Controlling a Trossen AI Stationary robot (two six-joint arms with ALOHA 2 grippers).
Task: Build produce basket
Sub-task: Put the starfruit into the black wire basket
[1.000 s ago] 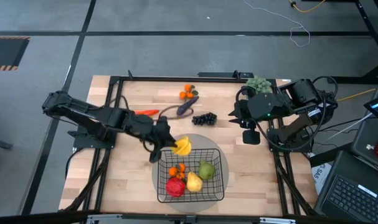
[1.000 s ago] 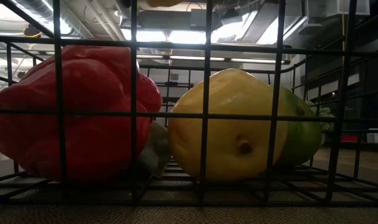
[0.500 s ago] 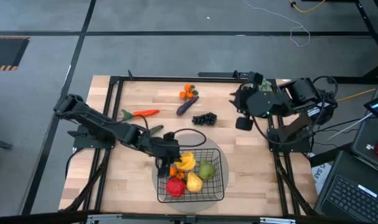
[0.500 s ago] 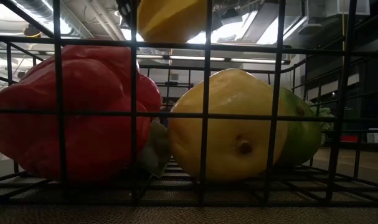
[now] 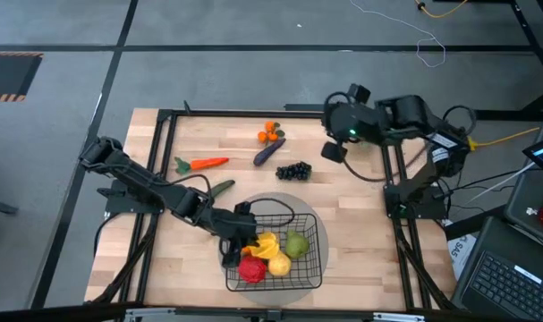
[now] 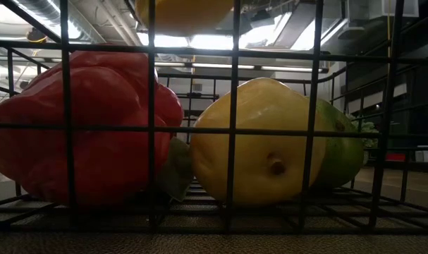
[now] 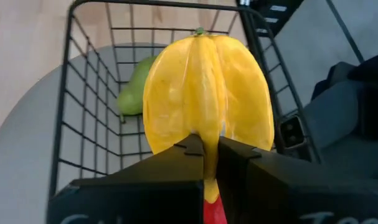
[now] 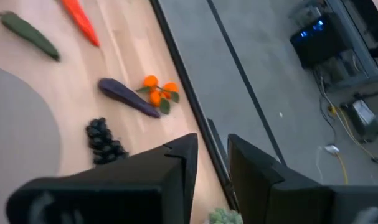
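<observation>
Next, I release the starfruit from my left gripper in the basket [image 5: 272, 236] [image 7: 119, 145] next to the green fruit, along the far side of the yellow fruit.
The black wire basket [image 5: 312, 268] stands on a grey round mat [image 5: 280, 199] near the table's near edge. A red pepper [image 5: 251, 269], a yellow fruit [image 5: 279, 263] and a green fruit [image 5: 297, 243] lie in it. My left gripper [image 5: 248, 238] reaches over the basket's left side, shut on a yellow starfruit [image 5: 266, 244]. Carrot [image 5: 205, 164], a green piece [image 5: 222, 187], eggplant [image 5: 268, 151], oranges [image 5: 270, 133] and grapes [image 5: 293, 170] lie on the wood. My right gripper [image 5: 334, 150] hangs open and holds nothing, raised over the far right part. My left gripper pinches the starfruit between its two fingers [image 7: 238, 155] by one ridge at the end away from the stem [image 7: 205, 163]. It comes from the table's left, slanting down. The starfruit [image 6: 189, 5] is lifted clear, above the pepper [image 6: 87, 127] and the yellow fruit [image 6: 259, 141].
A grey-green bushy ball [image 8: 225, 217] sits just below my right gripper at the far right corner. A black frame rail [image 5: 253, 113] runs round the tabletop. Bare wood [image 5: 360, 250] lies right of the basket. A laptop [image 5: 513, 277] stands off the table's right.
My left gripper has carried the starfruit from the basket's far left rim toward the near edge, in over the fruit. My right arm has swung its gripper toward the far edge and a little left, turning as it went.
</observation>
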